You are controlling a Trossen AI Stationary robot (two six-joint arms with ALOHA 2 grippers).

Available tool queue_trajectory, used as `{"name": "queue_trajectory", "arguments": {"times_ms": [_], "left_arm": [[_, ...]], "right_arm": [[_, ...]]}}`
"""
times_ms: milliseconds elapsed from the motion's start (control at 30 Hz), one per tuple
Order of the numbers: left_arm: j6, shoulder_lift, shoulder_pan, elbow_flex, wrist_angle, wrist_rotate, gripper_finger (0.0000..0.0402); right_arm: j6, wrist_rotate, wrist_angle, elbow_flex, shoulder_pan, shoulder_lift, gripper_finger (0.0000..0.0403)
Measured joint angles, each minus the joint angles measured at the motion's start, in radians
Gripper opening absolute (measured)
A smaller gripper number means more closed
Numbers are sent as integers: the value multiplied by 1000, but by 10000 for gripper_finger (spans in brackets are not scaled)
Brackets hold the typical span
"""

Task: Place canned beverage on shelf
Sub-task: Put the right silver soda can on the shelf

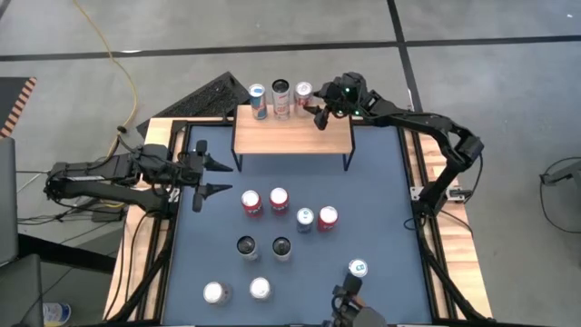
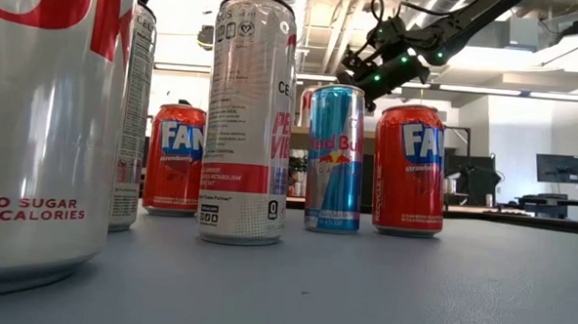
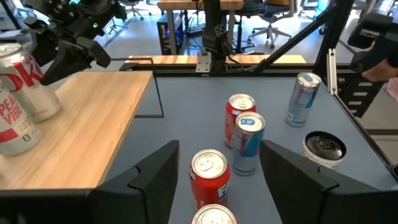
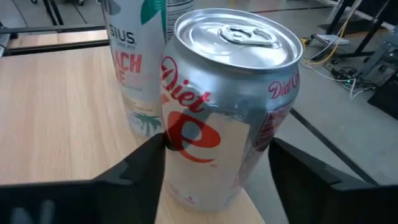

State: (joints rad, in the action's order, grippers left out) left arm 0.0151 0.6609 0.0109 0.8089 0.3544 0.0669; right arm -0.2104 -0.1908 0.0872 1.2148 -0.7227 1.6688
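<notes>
My right gripper is at a Diet Coke can that stands too close to the shelf's far edge, so it should open, rise, and grip near the can's top (image 4: 235, 59) to pull it inward.
The shelf (image 1: 290, 138) is a low rack with a light wooden top at the table's far side. Three cans stand upright along its far edge: a blue-and-white one (image 1: 258, 100), a tall white Celsius can (image 1: 280, 94) and a silver Diet Coke can (image 1: 303, 94). My right gripper (image 1: 318, 111) is over the shelf's far right corner, and its open fingers stand on either side of the Diet Coke can (image 4: 230, 106). My left gripper (image 1: 227, 178) is open and empty above the table's left part, level with the shelf's near edge. My right gripper has one finger (image 4: 146, 165) on each side of the Diet Coke can's lower body (image 4: 186, 155), coming in nearly level from the table's right. I cannot tell whether they touch it. The can stands upright on the shelf top (image 4: 56, 112).
Several cans stand on the blue table top in front of the shelf: red ones (image 1: 251, 202) (image 1: 279, 198) (image 1: 328, 216), a blue one (image 1: 305, 219), two dark ones (image 1: 247, 245), two white ones (image 1: 214, 292) and one near the right front (image 1: 358, 269). The shelf's near half is bare.
</notes>
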Motion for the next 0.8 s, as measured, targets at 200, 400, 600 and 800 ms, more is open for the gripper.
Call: {"name": "queue_trajectory", "arguments": {"times_ms": [200, 400, 600, 800], "left_arm": [[0, 0, 0, 0, 0, 1, 213], [-1, 0, 0, 0, 4, 11, 213], [-1, 0, 0, 0, 13, 12, 213], [-1, 0, 0, 0, 13, 12, 213]], "right_arm": [[-15, -7, -40, 2, 0, -7, 183], [-35, -10, -231, -2, 20, -68, 170], [-68, 28, -304, 0, 40, -183, 175], [-173, 44, -129, 0, 57, -229, 226]]}}
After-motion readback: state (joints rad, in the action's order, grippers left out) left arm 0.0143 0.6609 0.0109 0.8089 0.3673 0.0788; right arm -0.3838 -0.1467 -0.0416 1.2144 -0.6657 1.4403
